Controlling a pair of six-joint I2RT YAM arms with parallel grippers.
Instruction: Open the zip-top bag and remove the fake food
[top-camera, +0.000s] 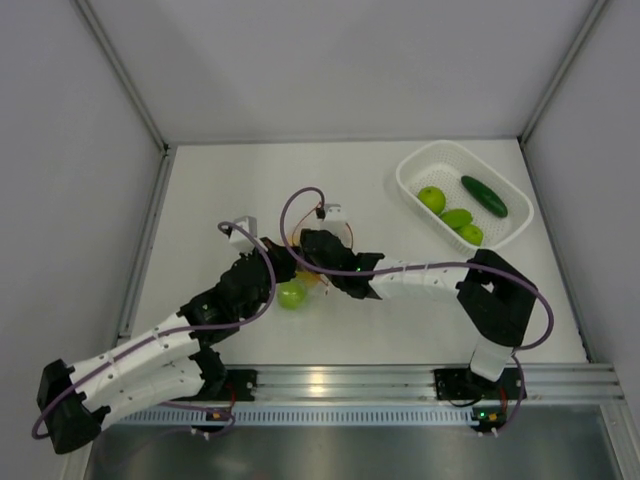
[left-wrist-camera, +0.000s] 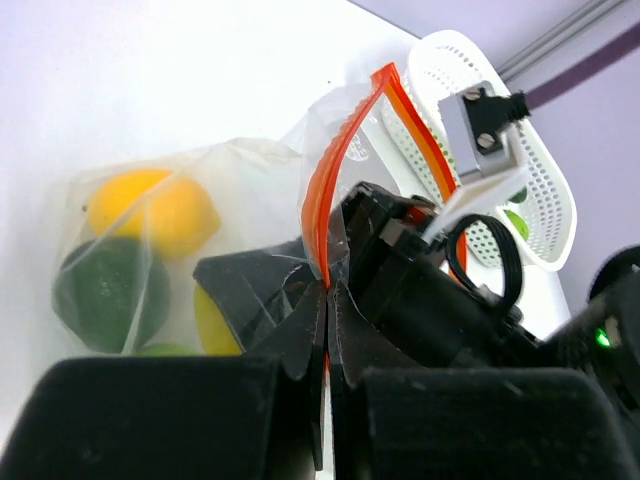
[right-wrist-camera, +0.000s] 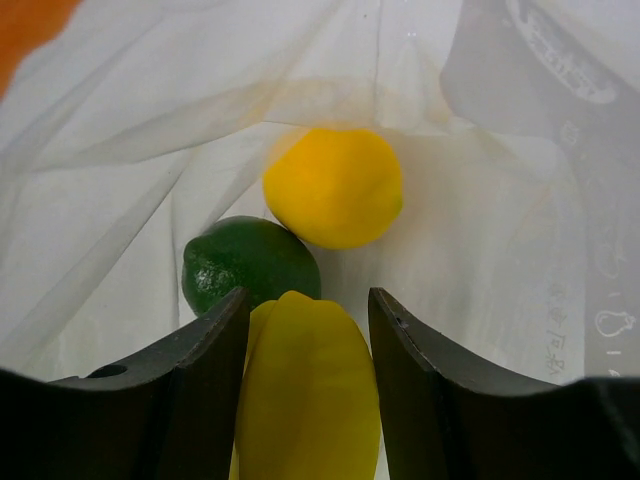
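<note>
I should use my right gripper to set the long yellow fruit down in the white basket (top-camera: 458, 193) between the cucumber and the light-green fruits.
The zip-top bag (left-wrist-camera: 255, 165) lies in the middle of the table, its orange-red zip strip (left-wrist-camera: 340, 150) pulled upward. My left gripper (left-wrist-camera: 328, 288) is shut on that strip. My right gripper (right-wrist-camera: 308, 296) reaches inside the bag, its jaws closed against both sides of a long yellow fruit (right-wrist-camera: 310, 400). Just beyond it in the bag lie a dark-green lime (right-wrist-camera: 245, 262) and a round yellow-orange fruit (right-wrist-camera: 335, 188). In the top view a light-green fruit (top-camera: 292, 295) shows at the bag's near side, below the two wrists.
A white perforated basket (top-camera: 420, 165) stands at the back right. It holds light-green fruits (top-camera: 432, 200) and a dark-green cucumber (top-camera: 484, 196). Purple cables loop over both wrists. White walls enclose the table on three sides.
</note>
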